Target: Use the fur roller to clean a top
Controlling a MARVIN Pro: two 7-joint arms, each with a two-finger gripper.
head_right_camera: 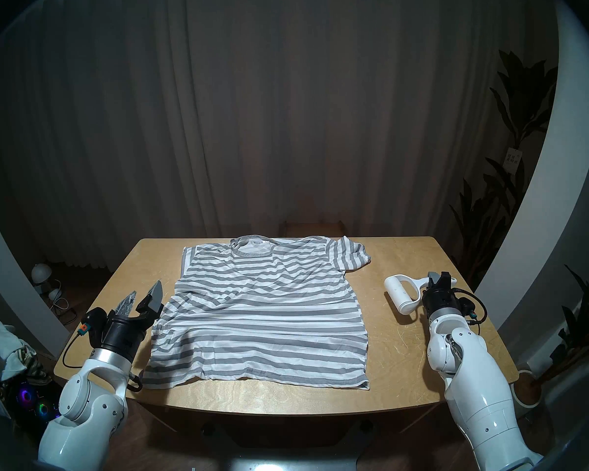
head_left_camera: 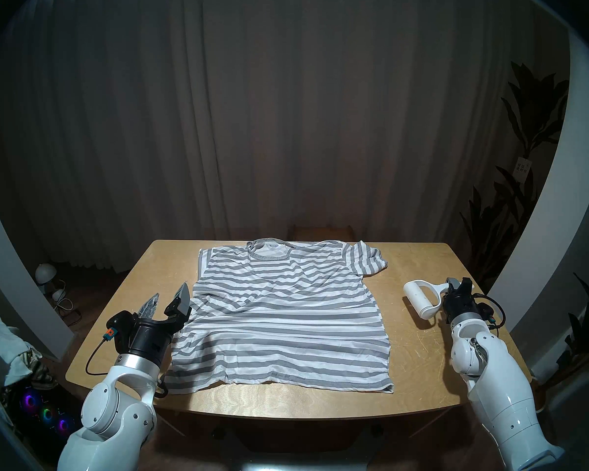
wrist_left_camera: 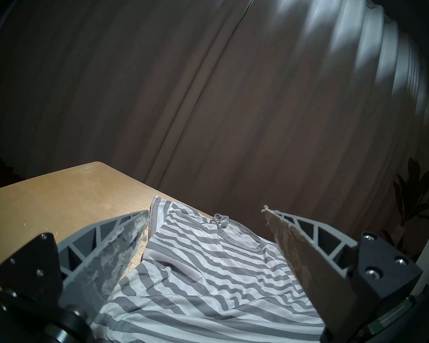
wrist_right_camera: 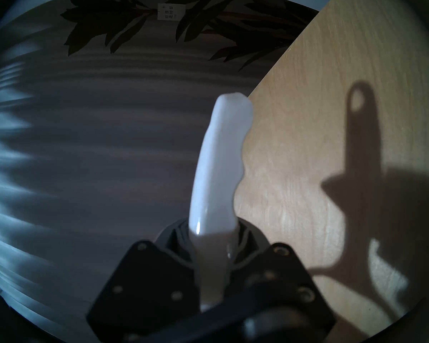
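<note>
My right gripper is going to put the fur roller down on the bare wood (head_left_camera: 424, 308) between the striped top and the plant-side edge of the table.
The top (head_left_camera: 279, 317) (head_right_camera: 262, 310), a grey-and-white striped T-shirt, lies flat in the middle of the table with its grey collar at the far edge. To its right, apart from it, my right gripper (head_left_camera: 458, 285) (head_right_camera: 439, 280) is shut on the ridged handle of the white fur roller (head_left_camera: 420, 298) (head_right_camera: 402, 295). The roller's cylinder points toward the shirt. The right wrist view shows the handle (wrist_right_camera: 218, 174) sticking out from between the fingers. My left gripper (head_left_camera: 169, 298) (head_right_camera: 143, 295) (wrist_left_camera: 206, 210) stands open and empty at the top's (wrist_left_camera: 208, 273) left edge.
The wooden table (head_left_camera: 422, 358) has bare surface on both sides of the shirt. A dark curtain (head_left_camera: 286, 120) hangs behind it. A plant (head_left_camera: 524, 188) stands at the far right. Cloths and a lit computer case (head_left_camera: 45, 412) sit on the floor at the left.
</note>
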